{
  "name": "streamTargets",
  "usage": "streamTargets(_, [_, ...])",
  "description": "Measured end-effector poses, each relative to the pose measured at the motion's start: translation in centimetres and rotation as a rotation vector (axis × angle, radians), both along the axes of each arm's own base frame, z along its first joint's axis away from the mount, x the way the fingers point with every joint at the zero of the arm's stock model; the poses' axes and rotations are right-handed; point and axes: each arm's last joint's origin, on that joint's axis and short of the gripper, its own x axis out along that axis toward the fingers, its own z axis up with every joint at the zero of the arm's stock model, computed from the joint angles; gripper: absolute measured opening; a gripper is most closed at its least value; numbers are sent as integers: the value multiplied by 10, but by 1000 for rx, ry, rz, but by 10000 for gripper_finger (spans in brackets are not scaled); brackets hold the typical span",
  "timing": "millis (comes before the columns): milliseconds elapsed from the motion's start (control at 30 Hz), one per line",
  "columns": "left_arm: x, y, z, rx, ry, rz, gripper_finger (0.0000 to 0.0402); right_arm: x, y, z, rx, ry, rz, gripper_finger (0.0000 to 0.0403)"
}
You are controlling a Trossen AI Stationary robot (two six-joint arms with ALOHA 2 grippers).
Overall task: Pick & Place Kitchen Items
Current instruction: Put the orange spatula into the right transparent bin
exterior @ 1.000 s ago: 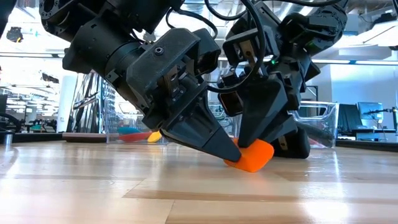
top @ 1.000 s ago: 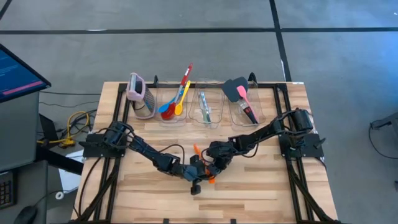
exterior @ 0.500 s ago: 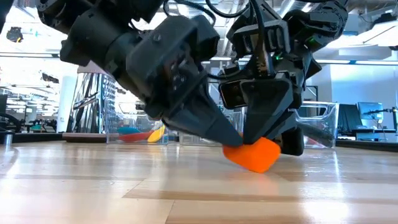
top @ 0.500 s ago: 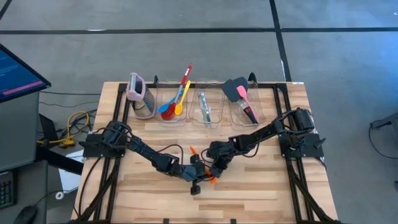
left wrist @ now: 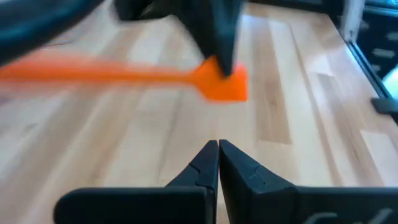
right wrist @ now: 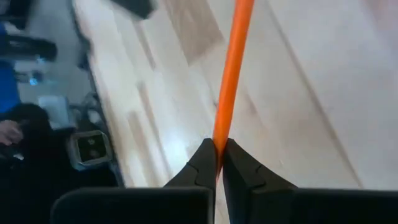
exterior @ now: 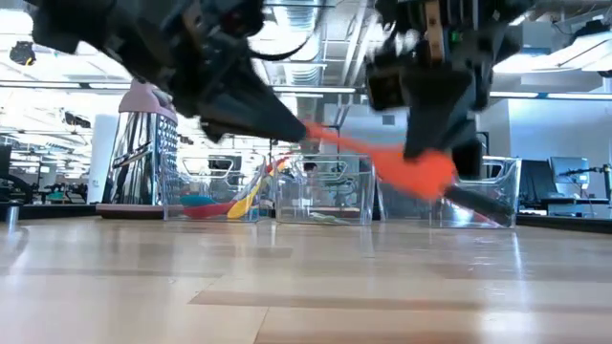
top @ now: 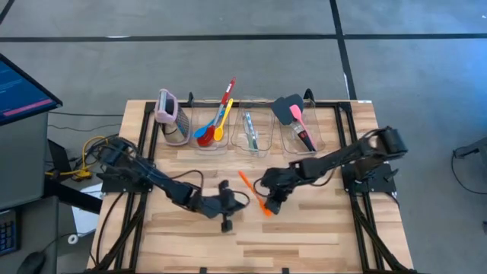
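The robot's right gripper should release the orange spatula in the bin with the black and pink spatulas (top: 289, 132), near the middle bin. The orange spatula now hangs over the table's middle.
An orange spatula (top: 253, 192) hangs in the air over the middle of the table, its blade (exterior: 421, 172) toward the near edge and its handle slanting toward the far left. My right gripper (top: 269, 201) is shut on it. My left gripper (top: 240, 200) is shut and empty just left of the spatula; in the left wrist view (left wrist: 217, 146) its fingertips point at the blade (left wrist: 224, 86). Red, blue and yellow spoons (top: 213, 125), a clear-teal tool (top: 249, 131) and black and pink spatulas (top: 297, 120) stand in the bins. My right gripper pinches the spatula's handle where it meets the blade (left wrist: 210, 70) between its two fingers (right wrist: 204, 163). The fingers come from above, pointing down, and lie across the handle. The spatula is lifted clear of the table, the handle (right wrist: 231, 68) running away from the fingers.
Three clear bins (top: 251, 144) stand in a row at the table's far side, with a pink-topped metal grater (top: 172, 120) to their left. Dark rails (top: 346, 152) run along the left and right sides. Bare wood (top: 304, 228) lies near the front edge.
My right gripper has risen with the orange spatula, whose blade was on the table and now hangs clear of it. My left gripper has drawn back from the spatula toward the table's left edge and up.
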Motion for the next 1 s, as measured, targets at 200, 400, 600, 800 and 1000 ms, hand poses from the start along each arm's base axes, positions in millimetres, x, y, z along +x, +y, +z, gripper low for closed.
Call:
streamTargets(200, [-29, 12, 7, -22, -27, 77, 2, -30, -11, 51, -124, -55, -106, 0])
streamTargets(400, [-41, 19, 10, -29, -50, 107, 2, -80, -36, 94, -326, -59, -301, 0])
streamTargets(600, [-42, 20, 8, -21, -43, 118, 2, -123, -68, 115, -488, -4, -518, 0])
streamTargets(800, [-43, 20, 7, -20, -45, 121, 2, -147, -99, 120, -554, 75, -664, 0])
streamTargets(1000, [-43, 20, 8, -20, -50, 125, 2, -145, -129, 117, -534, 111, -721, 0])
